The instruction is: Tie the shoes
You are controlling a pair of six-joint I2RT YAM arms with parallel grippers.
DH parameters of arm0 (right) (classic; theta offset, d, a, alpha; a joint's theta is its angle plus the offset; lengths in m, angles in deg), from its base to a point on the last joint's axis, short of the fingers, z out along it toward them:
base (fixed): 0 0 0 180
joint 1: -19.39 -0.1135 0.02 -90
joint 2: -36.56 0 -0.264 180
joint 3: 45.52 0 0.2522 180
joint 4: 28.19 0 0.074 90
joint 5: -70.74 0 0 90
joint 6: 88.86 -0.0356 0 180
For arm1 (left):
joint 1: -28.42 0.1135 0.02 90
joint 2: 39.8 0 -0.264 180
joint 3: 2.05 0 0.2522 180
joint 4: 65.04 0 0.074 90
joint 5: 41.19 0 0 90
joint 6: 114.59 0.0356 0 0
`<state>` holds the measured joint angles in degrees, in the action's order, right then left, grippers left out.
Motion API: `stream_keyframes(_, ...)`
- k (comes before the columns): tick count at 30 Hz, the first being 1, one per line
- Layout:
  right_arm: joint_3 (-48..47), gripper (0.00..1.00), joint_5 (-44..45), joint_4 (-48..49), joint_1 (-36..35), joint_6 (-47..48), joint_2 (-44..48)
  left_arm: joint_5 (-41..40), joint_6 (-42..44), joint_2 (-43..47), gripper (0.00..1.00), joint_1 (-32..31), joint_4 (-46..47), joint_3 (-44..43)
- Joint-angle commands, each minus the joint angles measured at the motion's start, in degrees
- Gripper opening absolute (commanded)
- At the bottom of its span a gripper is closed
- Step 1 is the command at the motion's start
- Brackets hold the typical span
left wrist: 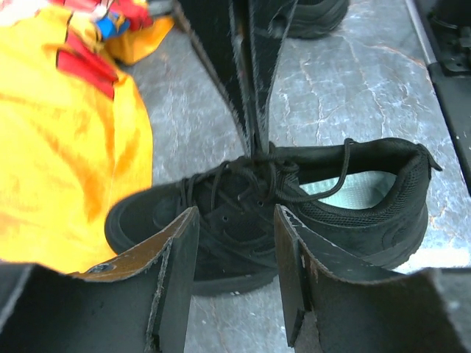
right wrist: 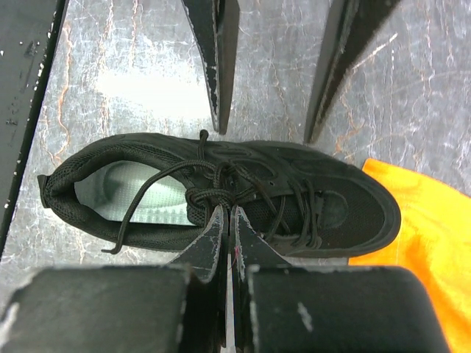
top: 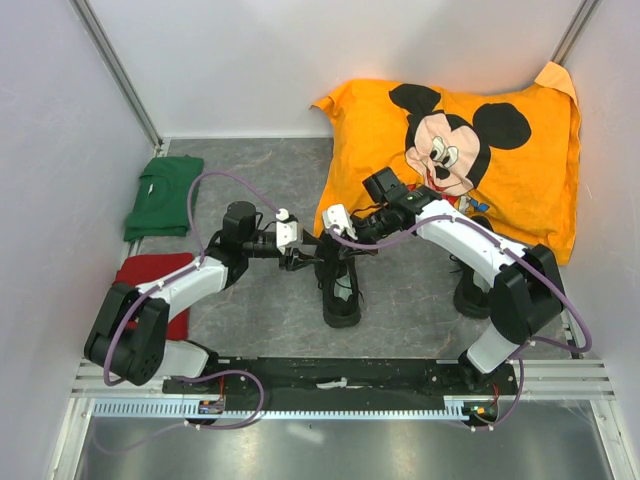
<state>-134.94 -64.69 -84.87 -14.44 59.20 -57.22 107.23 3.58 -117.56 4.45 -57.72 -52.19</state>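
Note:
My left gripper's open fingers face the shoe's side, short of the knot, so they should pinch the lace at my right gripper's finger tips (left wrist: 259, 173) before both pull apart.
One black shoe (top: 340, 288) lies mid-table, toe toward the orange cloth, with its pale insole (left wrist: 353, 190) showing. My right gripper (right wrist: 227, 213) is shut at the knot of its laces (right wrist: 208, 195), the fingertips pinching the lace over the tongue; it also shows in the top view (top: 340, 243) and in the left wrist view (left wrist: 255, 143). A loose lace loop (right wrist: 136, 213) trails over the collar. My left gripper (left wrist: 235, 246) is open and empty, just beside the shoe's side; it also shows in the top view (top: 300, 257). The second shoe (top: 470, 295) stands to the right, beside the right arm.
An orange Mickey Mouse cloth (top: 490, 150) fills the back right, close to the shoe's toe. A folded green cloth (top: 160, 195) and a red cloth (top: 150, 270) lie at the left. White walls enclose the table; a metal rail (top: 340, 380) runs along the near edge.

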Motion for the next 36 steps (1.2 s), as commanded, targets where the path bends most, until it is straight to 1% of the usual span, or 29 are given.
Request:
stream_keyframes(1,-0.63,0.0,-3.09,0.29,-0.72,3.81,1.14,6.71,7.25,-0.73,0.52,0.06,-1.04,-2.99)
stream_keyframes(12,-1.6,0.0,-2.82,-0.06,-1.6,4.69,0.52,10.93,10.95,-3.01,0.52,-0.38,-4.21,-5.54)
stream_keyframes(25,-1.86,0.0,-2.38,-0.24,-1.95,5.13,0.53,14.01,8.31,-7.06,0.46,-1.08,-4.21,-8.27)
stream_keyframes(28,-1.86,0.0,-2.38,-0.15,-1.95,5.22,0.53,14.18,8.14,-7.93,0.43,-1.0,-4.29,-8.53)
stream_keyframes(29,-1.77,0.0,-2.38,-0.15,-1.86,5.22,0.53,14.18,7.88,-8.02,0.4,-0.99,-4.38,-8.71)
stream_keyframes(33,-1.77,0.0,-2.38,-0.15,-1.95,5.22,0.61,14.62,7.52,-8.99,0.38,-0.99,-4.64,-9.23)
stream_keyframes(34,-1.86,0.0,-2.38,-0.15,-1.95,5.22,0.61,14.62,7.61,-9.17,0.36,-1.17,-4.65,-9.23)
stream_keyframes(35,-1.77,0.0,-2.3,-0.06,-1.95,5.13,0.53,14.62,7.52,-9.34,0.3,-1.08,-4.73,-9.58)
stream_keyframes(36,-1.77,0.0,-2.21,-0.15,-1.95,5.04,0.61,14.71,7.35,-9.34,0.27,-1.08,-4.91,-9.67)
